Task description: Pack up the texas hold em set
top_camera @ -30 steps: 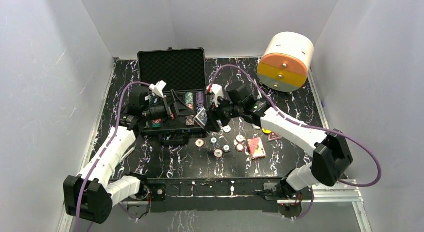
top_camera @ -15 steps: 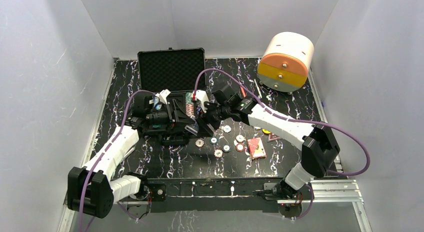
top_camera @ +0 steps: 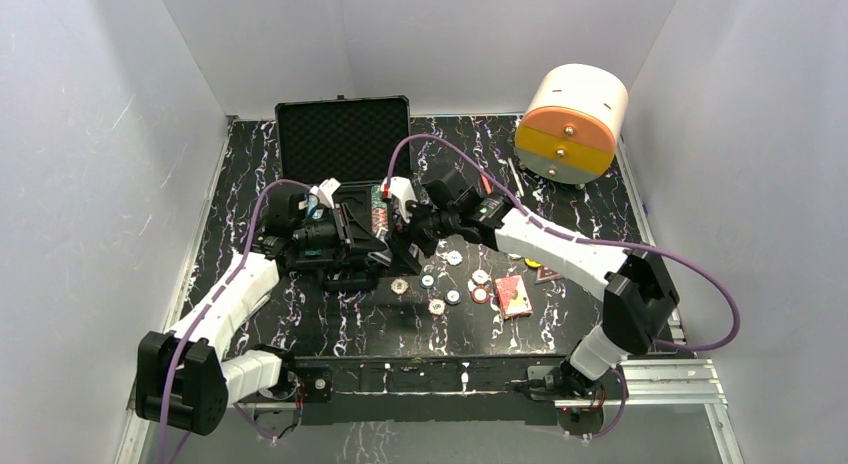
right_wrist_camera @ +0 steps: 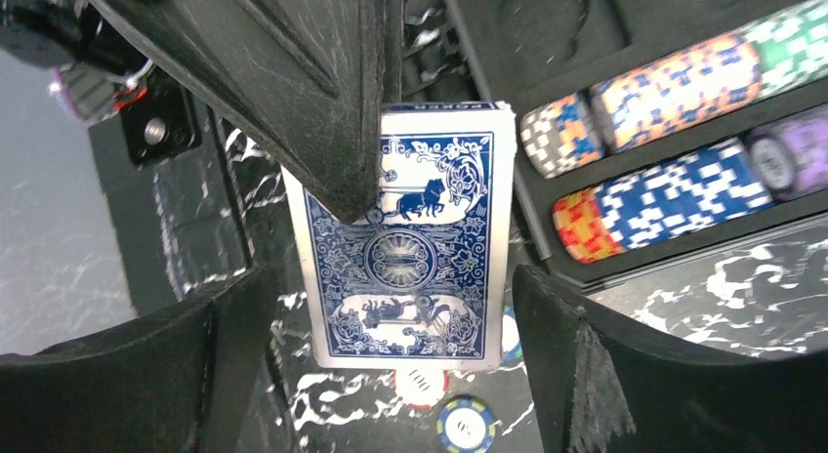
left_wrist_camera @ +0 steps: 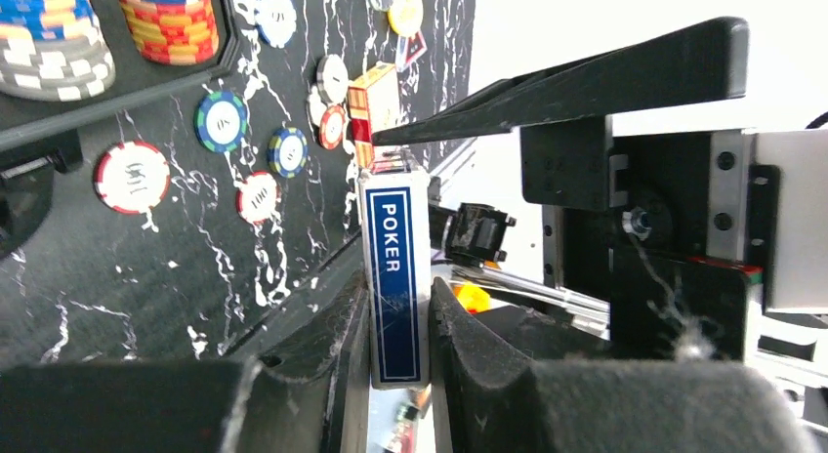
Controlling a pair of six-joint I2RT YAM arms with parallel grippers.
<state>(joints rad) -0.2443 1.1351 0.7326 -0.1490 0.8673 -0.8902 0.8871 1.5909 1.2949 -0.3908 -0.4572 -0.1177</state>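
My left gripper has the blue card deck, now just in front of the case. It will let go of it in the open black case's back middle slot (top_camera: 346, 201), next to the lid.
A blue card deck (left_wrist_camera: 395, 267) marked POKER stands on edge between my left gripper's (left_wrist_camera: 398, 321) fingers, which are shut on its two broad faces. My right gripper (right_wrist_camera: 393, 277) is open around the same deck (right_wrist_camera: 405, 248), its fingers clear of the deck's edges. Both grippers meet just in front of the open black case (top_camera: 343, 134), the left gripper (top_camera: 378, 246) from the left and the right gripper (top_camera: 405, 246) from the right. Rows of striped chips (right_wrist_camera: 674, 77) lie in the case's foam slots. A red card deck (top_camera: 513, 295) and loose chips (top_camera: 437, 306) lie on the table.
A big white-and-orange cylinder (top_camera: 572, 122) stands at the back right. A thin white pen (top_camera: 515, 174) lies near it. White walls close in the marbled black table (top_camera: 330, 319) on three sides. The arms' purple cables arc over the middle.
The two arms came together in front of the case. My left jaws closed on the blue deck, and the right jaws opened and let it go.
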